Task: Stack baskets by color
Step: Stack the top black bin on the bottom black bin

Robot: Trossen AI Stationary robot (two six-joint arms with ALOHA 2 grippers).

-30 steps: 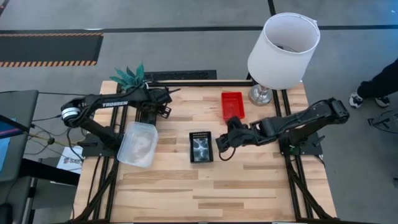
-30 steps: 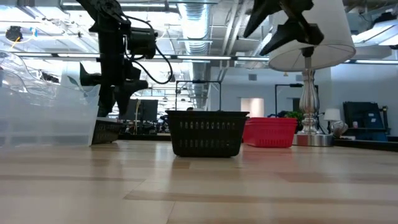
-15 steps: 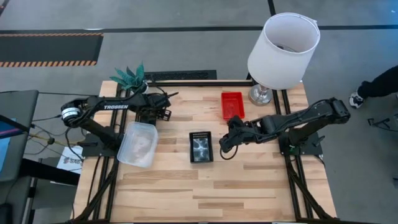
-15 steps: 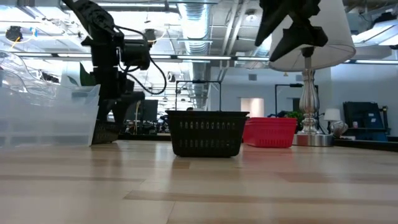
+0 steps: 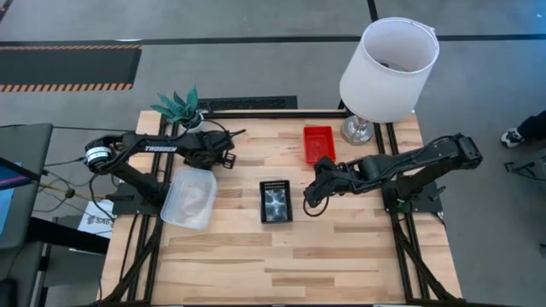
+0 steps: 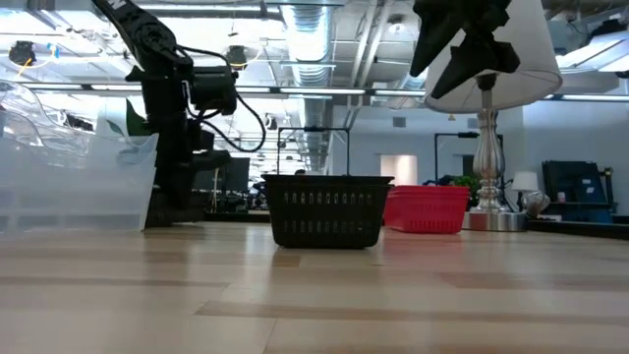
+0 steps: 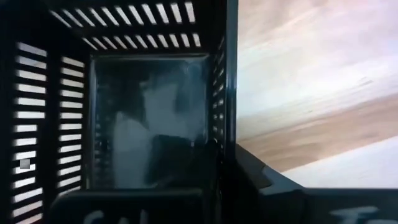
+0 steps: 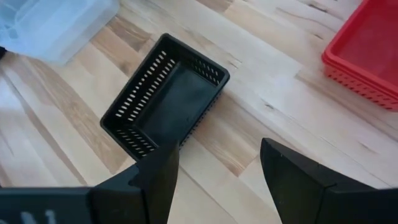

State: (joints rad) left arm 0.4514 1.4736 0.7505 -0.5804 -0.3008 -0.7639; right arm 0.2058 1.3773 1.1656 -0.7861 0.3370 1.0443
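Note:
The black basket in my left gripper should be let go inside the second black basket at the table's middle [image 5: 274,204].
A black basket [image 7: 149,124] stands at the table's far left, and my left gripper [image 5: 220,158] reaches down into it, shut on its wall. In the high view the gripper hides most of that basket. A second black basket [image 5: 275,201] stands on its base at the table's middle. My right gripper [image 8: 217,149] hangs open above and just right of it, touching nothing. A clear basket [image 5: 189,196] rests at the left, near my left arm. A red basket [image 5: 318,143] sits far right of centre. My left gripper has one of the black basket's perforated side walls [image 7: 225,124] between its fingers, one finger inside the basket and one finger [image 7: 273,186] outside. The fingers come steeply from above, pointing down. The basket's underside is out of sight, so I cannot tell whether it rests on the table.
A white lampshade [image 5: 388,68] on a silver stand rises at the far right corner. A small green plant [image 5: 177,104] stands at the far left corner. A person's shoe [image 5: 520,134] shows on the floor right of the table. Bare wood fills the near half.
My left gripper has come down into the black basket at the far left and shut on its wall. The baskets have stayed where they were.

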